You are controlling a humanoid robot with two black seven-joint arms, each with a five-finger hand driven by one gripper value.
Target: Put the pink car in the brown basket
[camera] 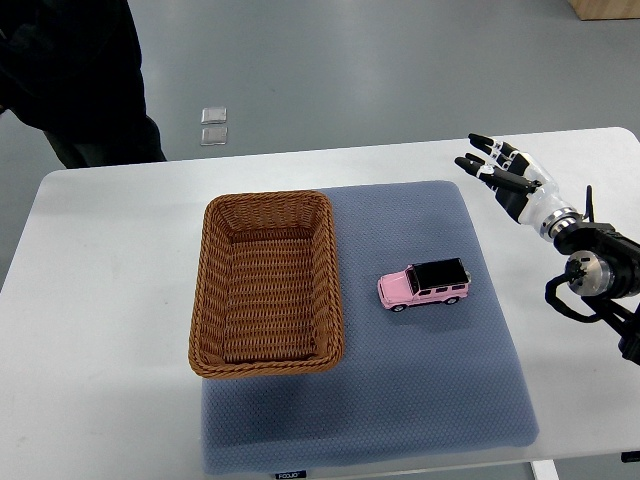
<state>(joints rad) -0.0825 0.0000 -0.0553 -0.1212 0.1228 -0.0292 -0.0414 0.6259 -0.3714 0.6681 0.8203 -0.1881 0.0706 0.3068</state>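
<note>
The robot's right gripper will next go to the pink car's black roof [441, 274], behind the hood, and close there across the car's sides.
A pink toy car [424, 284] with a black roof stands on its wheels on the blue-grey mat [440, 390], its front toward the left. A brown woven basket [208, 300] stands on the mat's left part, empty, a short gap left of the car. My right hand [498, 169] is over the white table at the far right, beyond and to the right of the car, its fingers spread and holding nothing. The left arm is out of sight.
The white table [100, 330] carries the mat and basket. A person in dark clothes [80, 70] stands beyond the table's far left corner. Two small clear squares [214, 126] lie on the grey floor behind the table.
</note>
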